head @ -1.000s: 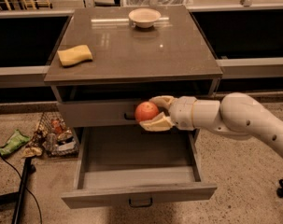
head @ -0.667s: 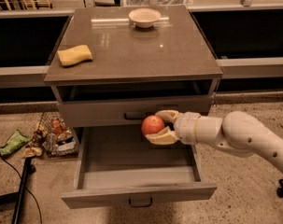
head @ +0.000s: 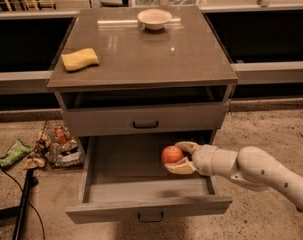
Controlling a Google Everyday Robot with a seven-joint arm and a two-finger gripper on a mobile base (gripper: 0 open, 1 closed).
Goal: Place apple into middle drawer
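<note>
Next, my gripper releases the apple on the bottom of the open middle drawer (head: 165,169), close to its centre, behind the dark handle.
The red-orange apple (head: 171,154) sits between the fingers of my gripper (head: 180,157), which is shut on it. My white arm reaches in from the lower right. The apple hangs inside the open middle drawer (head: 126,191), over its right half and just above the floor. The drawer is pulled out from the lowest tier of the grey cabinet, and its dark handle (head: 150,216) shows on the front.
The handled drawer one tier up (head: 145,119) is closed. On the cabinet top (head: 141,54) lie a yellow sponge (head: 80,59) and a cream bowl (head: 154,19). A wire basket of packets (head: 58,145) and a green packet (head: 13,153) sit on the floor at left.
My gripper has carried the apple down and slightly right, from in front of the upper drawer's handle into the open middle drawer.
</note>
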